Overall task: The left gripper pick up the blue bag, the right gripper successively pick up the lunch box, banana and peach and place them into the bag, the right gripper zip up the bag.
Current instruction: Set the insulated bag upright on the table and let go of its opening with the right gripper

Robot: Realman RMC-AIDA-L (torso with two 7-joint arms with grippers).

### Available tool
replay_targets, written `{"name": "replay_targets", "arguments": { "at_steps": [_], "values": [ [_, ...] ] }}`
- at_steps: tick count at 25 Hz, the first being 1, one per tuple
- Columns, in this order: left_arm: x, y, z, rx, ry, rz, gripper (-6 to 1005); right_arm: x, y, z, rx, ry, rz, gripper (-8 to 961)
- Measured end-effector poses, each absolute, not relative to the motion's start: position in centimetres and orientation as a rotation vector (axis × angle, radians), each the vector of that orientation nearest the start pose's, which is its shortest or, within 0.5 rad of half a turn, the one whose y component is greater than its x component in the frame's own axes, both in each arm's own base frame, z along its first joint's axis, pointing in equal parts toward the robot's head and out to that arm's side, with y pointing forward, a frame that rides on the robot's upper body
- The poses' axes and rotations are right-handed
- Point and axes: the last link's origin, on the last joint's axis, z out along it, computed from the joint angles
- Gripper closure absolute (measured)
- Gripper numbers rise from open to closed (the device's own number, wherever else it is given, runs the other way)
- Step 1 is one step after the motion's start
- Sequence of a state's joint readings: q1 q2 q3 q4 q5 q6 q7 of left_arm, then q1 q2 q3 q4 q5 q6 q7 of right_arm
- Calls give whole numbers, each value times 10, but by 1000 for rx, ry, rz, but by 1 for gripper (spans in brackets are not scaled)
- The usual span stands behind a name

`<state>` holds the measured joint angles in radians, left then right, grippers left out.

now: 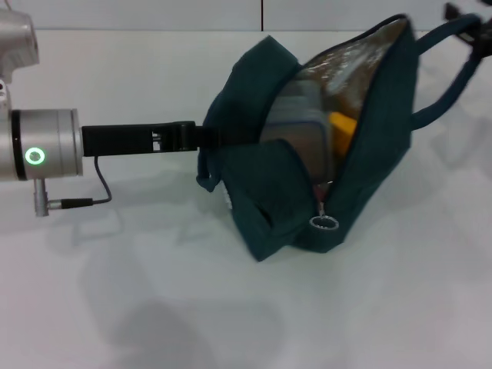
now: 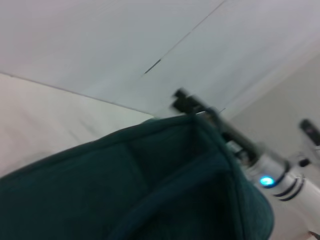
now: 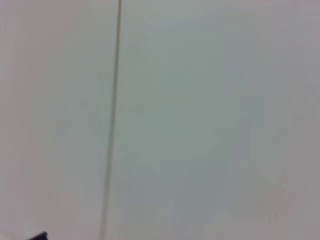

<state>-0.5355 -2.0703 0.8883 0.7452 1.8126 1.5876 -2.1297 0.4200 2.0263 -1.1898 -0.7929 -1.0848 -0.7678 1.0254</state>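
Observation:
I will next move my right gripper to the zipper's metal ring pull (image 1: 324, 223) at the near end of the blue bag's opening and close it there.
The blue bag (image 1: 284, 192) lies tilted on the white table, mouth open and foil lining showing. Inside it I see the lunch box (image 1: 301, 127) and a yellow end of the banana (image 1: 343, 125). The peach is out of view. My left gripper (image 1: 207, 137) reaches in from the left and is shut on the bag's left rim, holding that side up. At the far top right corner, a bit of my right gripper (image 1: 461, 15) shows by the bag's handle (image 1: 453, 69). The left wrist view shows the right gripper (image 2: 182, 100) at the bag's (image 2: 125, 190) upper edge.
The zipper's metal ring pull (image 1: 324, 223) hangs at the near end of the bag's opening. A white table (image 1: 154, 307) spreads around the bag. The right wrist view holds only a pale surface with a dark seam (image 3: 112, 120).

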Motion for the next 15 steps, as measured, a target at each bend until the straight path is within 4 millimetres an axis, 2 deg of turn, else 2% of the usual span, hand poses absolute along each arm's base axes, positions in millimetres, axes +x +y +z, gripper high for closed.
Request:
{"name": "replay_targets", "arguments": {
  "at_steps": [3, 4, 8, 11, 15],
  "values": [
    [-228, 333, 3, -2616, -1510, -895, 859, 253, 397, 81, -1952, 336, 691, 362],
    [-231, 332, 3, -2611, -1517, -892, 859, 245, 389, 92, -1947, 293, 730, 362],
    [-234, 328, -1, -2613, -1527, -893, 858, 223, 371, 110, -1973, 222, 808, 363],
    [-234, 326, -8, -2627, -1526, -898, 858, 205, 365, 108, -2036, 200, 819, 363],
    [-234, 326, -16, -2643, -1509, -901, 857, 184, 361, 92, -2120, 166, 858, 363]
  ]
}}
